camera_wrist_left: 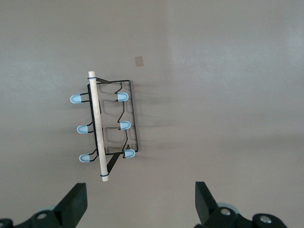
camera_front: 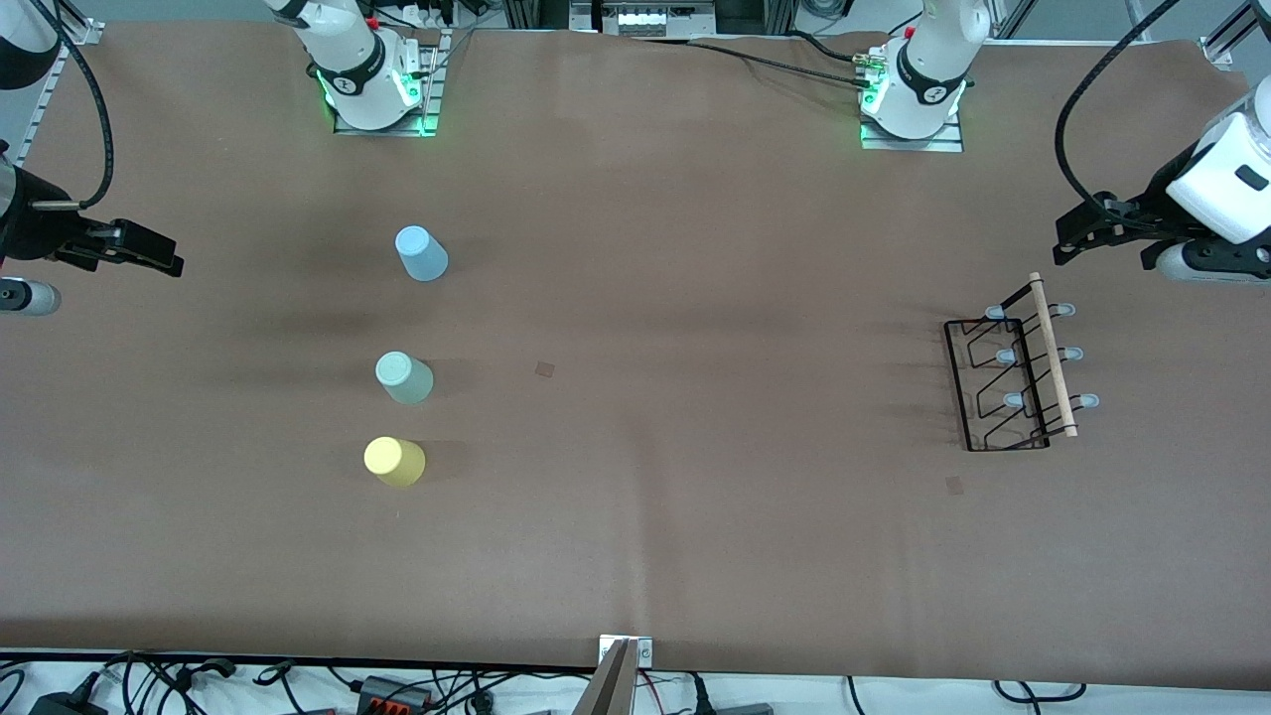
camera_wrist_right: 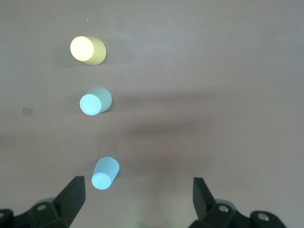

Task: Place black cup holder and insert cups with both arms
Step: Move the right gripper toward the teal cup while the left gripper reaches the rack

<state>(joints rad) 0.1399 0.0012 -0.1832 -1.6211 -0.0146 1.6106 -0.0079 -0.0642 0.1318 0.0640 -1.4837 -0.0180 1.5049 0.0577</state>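
The black cup holder needs to be placed first, so my left gripper needs to close on the middle of the wooden rod (camera_front: 1053,356) (camera_wrist_left: 98,126) on top of that holder.
The black cup holder (camera_front: 1013,377) stands on the brown table toward the left arm's end, its wooden rod (camera_front: 1053,356) on top and its blue-tipped pegs bare. It also shows in the left wrist view (camera_wrist_left: 109,126). My left gripper (camera_front: 1070,238) is open and empty, up in the air over the bare table beside the holder (camera_wrist_left: 140,204). Three cups stand narrow end up in a row toward the right arm's end: light blue (camera_front: 422,253), pale green (camera_front: 404,377), yellow (camera_front: 394,462). My right gripper (camera_front: 164,258) is open and empty (camera_wrist_right: 137,199), over bare table apart from the cups (camera_wrist_right: 105,173).
Two small dark square marks lie on the table (camera_front: 544,369) (camera_front: 954,485). A metal clamp (camera_front: 624,665) sits at the table's front edge, with cables along it. The arm bases (camera_front: 372,84) (camera_front: 918,94) stand along the back edge.
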